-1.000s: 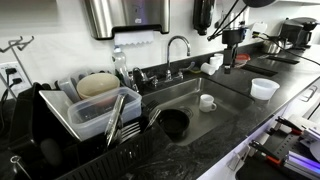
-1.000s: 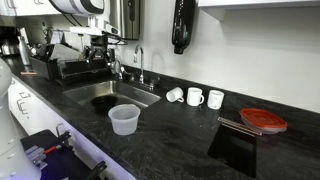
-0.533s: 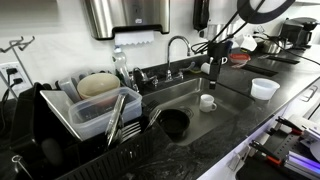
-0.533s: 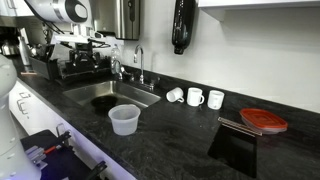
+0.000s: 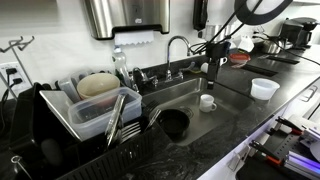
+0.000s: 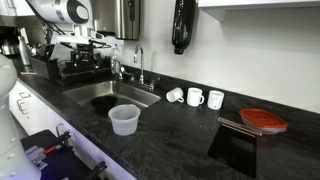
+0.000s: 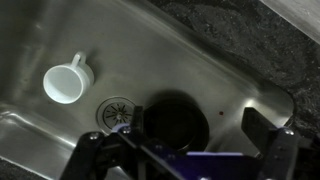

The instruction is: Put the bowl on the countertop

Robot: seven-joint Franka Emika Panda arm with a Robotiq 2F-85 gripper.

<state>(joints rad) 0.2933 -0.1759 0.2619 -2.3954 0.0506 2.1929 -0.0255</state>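
Note:
I will close my gripper on the black bowl's rim (image 5: 185, 113) (image 7: 143, 117), on the side that is next to the sink's drain and faces the small white cup.
The black bowl (image 5: 173, 122) sits in the metal sink (image 5: 188, 93), near its front wall. In the wrist view the bowl (image 7: 178, 118) lies right of the drain, directly below my gripper (image 7: 200, 125). My gripper (image 5: 213, 78) hangs above the sink, is open and holds nothing. In an exterior view it (image 6: 90, 58) is over the basin (image 6: 128, 92), where the bowl (image 6: 103, 101) shows as a dark round shape. The glossy black countertop (image 5: 245, 108) surrounds the sink and also shows in the other views (image 6: 180, 135) (image 7: 230, 25).
A small white cup (image 5: 207, 101) (image 7: 66, 82) stands in the sink. A white bowl (image 5: 264, 88) (image 6: 123, 119) sits on the counter by the sink. A dish rack (image 5: 95, 105) and the faucet (image 5: 178, 45) border the sink. Mugs (image 6: 196, 96) and a red-lidded container (image 6: 263, 120) sit farther along.
Over the last second my gripper moved from over the counter to above the sink and came lower. Nothing else has moved.

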